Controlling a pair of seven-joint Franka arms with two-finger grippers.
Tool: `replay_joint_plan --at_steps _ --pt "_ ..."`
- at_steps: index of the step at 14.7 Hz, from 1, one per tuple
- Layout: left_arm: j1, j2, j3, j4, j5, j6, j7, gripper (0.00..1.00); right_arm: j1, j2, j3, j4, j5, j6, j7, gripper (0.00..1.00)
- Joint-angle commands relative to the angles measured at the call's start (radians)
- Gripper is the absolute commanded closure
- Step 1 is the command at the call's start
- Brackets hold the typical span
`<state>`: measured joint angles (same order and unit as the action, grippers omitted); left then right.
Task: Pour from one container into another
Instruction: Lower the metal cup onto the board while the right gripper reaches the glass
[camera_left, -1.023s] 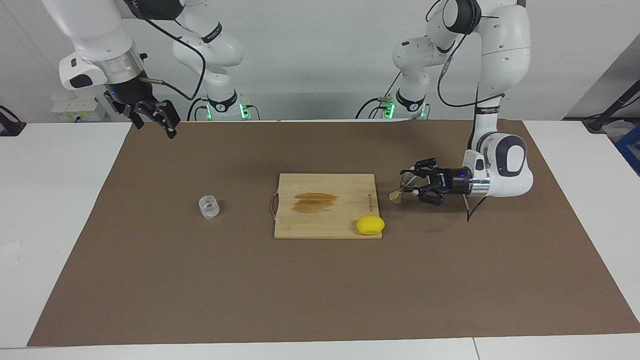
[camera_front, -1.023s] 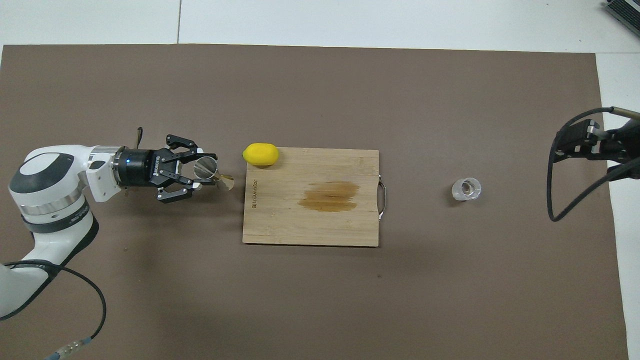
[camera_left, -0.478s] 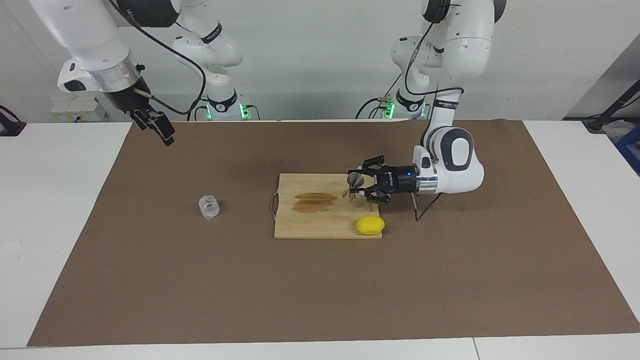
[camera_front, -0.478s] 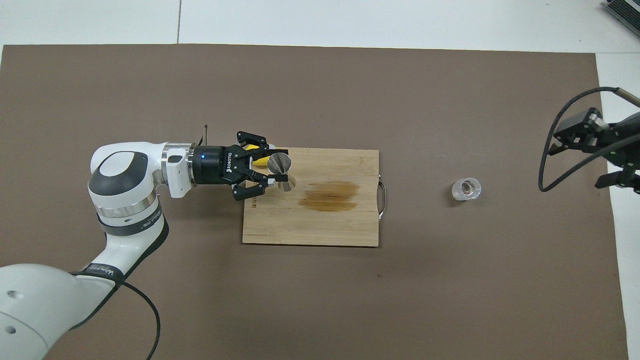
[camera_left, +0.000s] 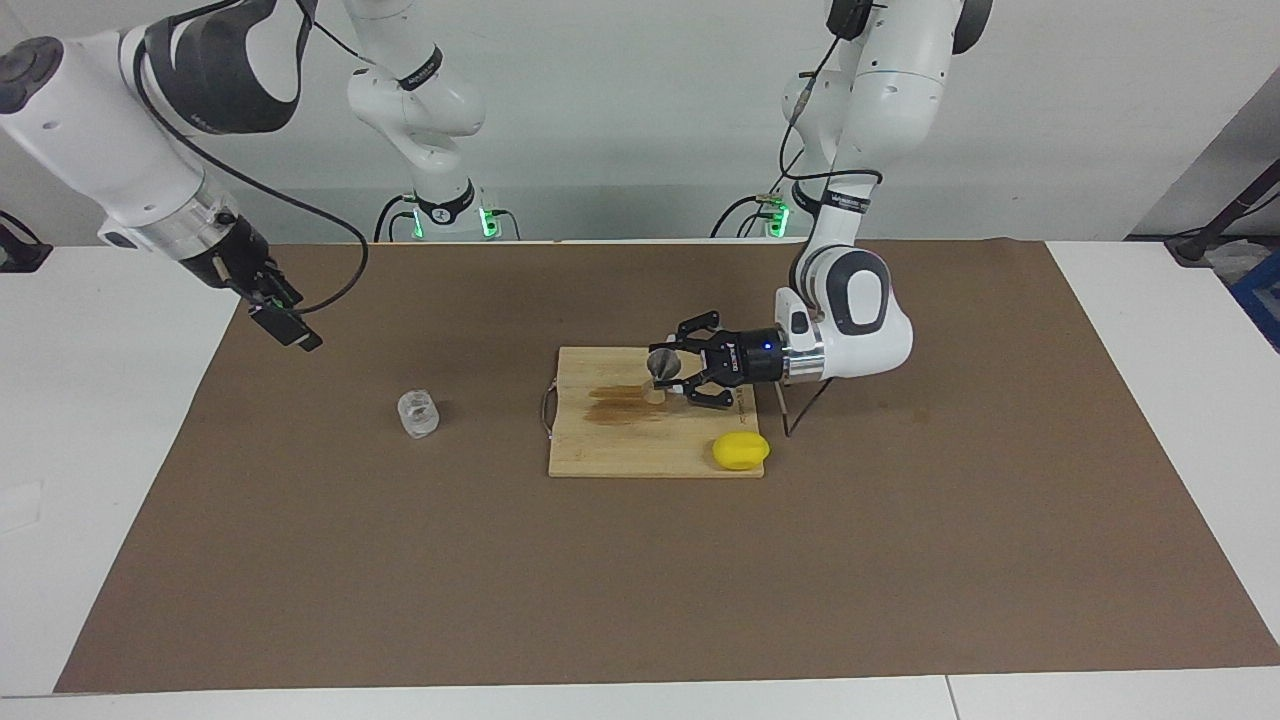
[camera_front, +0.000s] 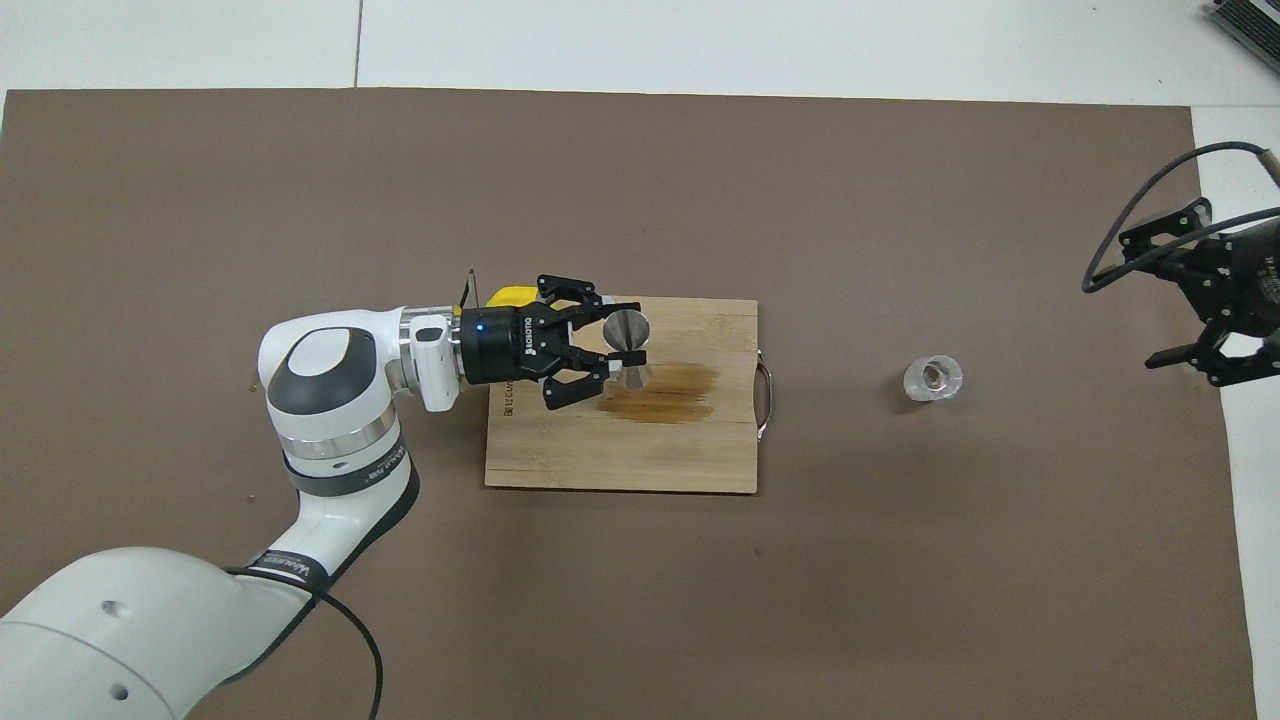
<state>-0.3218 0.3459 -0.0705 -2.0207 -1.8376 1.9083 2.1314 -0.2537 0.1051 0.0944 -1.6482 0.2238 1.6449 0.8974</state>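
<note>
I should next move my right gripper to the clear glass cup on the brown mat and close it around the cup's sides (camera_front: 930, 380).
My left gripper (camera_left: 672, 374) is shut on the silvery hourglass-shaped jigger (camera_left: 661, 364) around its wide upper cup. It holds the jigger low over the wooden cutting board (camera_left: 640, 452), above the board's brown stain (camera_left: 625, 404). The jigger also shows in the overhead view (camera_front: 627, 328), with the left gripper (camera_front: 622, 347) around it. The clear glass cup (camera_left: 418, 413) stands on the brown mat between the board and the right arm's end of the table; it also shows in the overhead view (camera_front: 932, 378). My right gripper (camera_left: 286, 322) is open in the air over the mat's edge, apart from the cup; it also shows in the overhead view (camera_front: 1142, 300).
A yellow lemon (camera_left: 740, 451) lies on the board's corner farthest from the robots, toward the left arm's end. In the overhead view the lemon (camera_front: 508, 294) is partly covered by the left gripper. The board (camera_front: 620, 450) has a wire handle (camera_front: 767, 400) facing the cup.
My left gripper has carried the jigger from beside the board to over its stained middle. My right gripper has come lower and closer to the glass cup.
</note>
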Motion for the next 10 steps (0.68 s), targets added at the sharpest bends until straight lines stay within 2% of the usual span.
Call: replay_joint_plan --at_steps 1,5,7,10 --pt "-0.065 -0.022 0.015 -0.026 -0.083 0.087 0.103 0.86 -0.058 0.05 0.008 -0.044 0.069 0.041 0.018 0.09" --pt "-0.105 -0.03 0.009 -0.078 -0.161 0.124 0.258 0.86 -0.09 0.123 0.007 -0.082 0.146 0.062 0.041 0.08" --pt "-0.111 -0.028 0.008 -0.089 -0.189 0.156 0.385 0.85 -0.102 0.163 0.008 -0.103 0.17 0.101 0.041 0.08" --pt "-0.109 -0.033 0.008 -0.113 -0.193 0.155 0.436 0.84 -0.093 0.179 0.008 -0.183 0.198 0.191 0.034 0.07"
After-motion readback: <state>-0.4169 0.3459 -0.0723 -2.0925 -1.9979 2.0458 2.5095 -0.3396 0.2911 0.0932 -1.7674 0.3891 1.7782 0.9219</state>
